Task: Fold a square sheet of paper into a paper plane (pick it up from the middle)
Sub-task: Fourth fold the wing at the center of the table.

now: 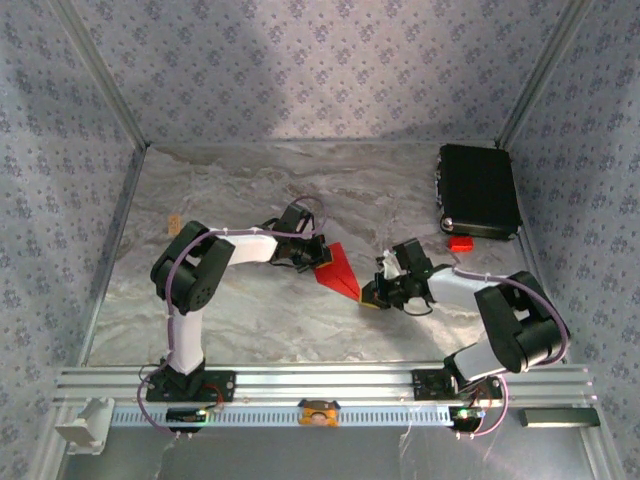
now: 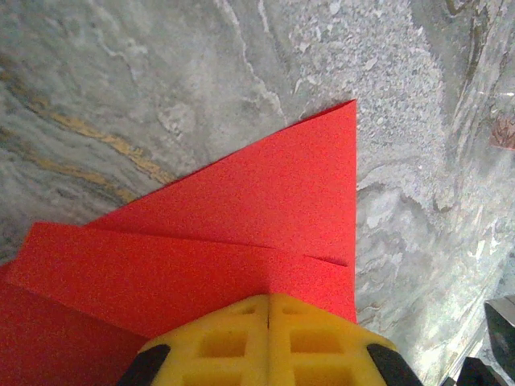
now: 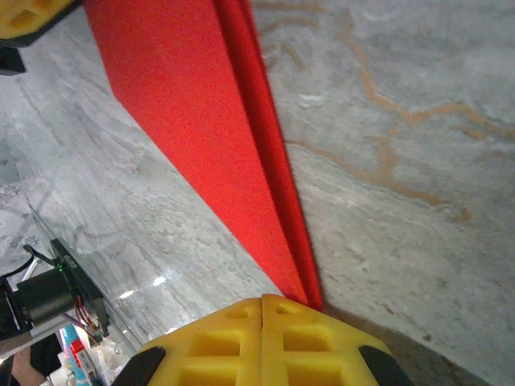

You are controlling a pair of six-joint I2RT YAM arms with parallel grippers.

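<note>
The robot's right gripper is shut at the narrow point of the paper, so it should open, shift toward the middle and pinch the central fold [image 3: 273, 189] before it lifts.
The square sheet of paper [image 1: 336, 270] lies on the marble table as a folded red dart, its point toward the lower right. My left gripper [image 1: 316, 262] is at its wide upper-left end; in the left wrist view the yellow jaws [image 2: 268, 296] are shut, tips down on the layered red paper [image 2: 265, 209]. My right gripper [image 1: 372, 295] is at the point; in the right wrist view its jaws [image 3: 262, 299] are shut, with the narrow end of the paper [image 3: 193, 121] running up to and under them. Nothing shows between either pair of jaws.
A black case [image 1: 478, 190] stands at the back right with a small chunky red piece [image 1: 460, 243] in front of it. The aluminium rail [image 1: 320, 380] runs along the near edge. Patterned walls close in the table on three sides.
</note>
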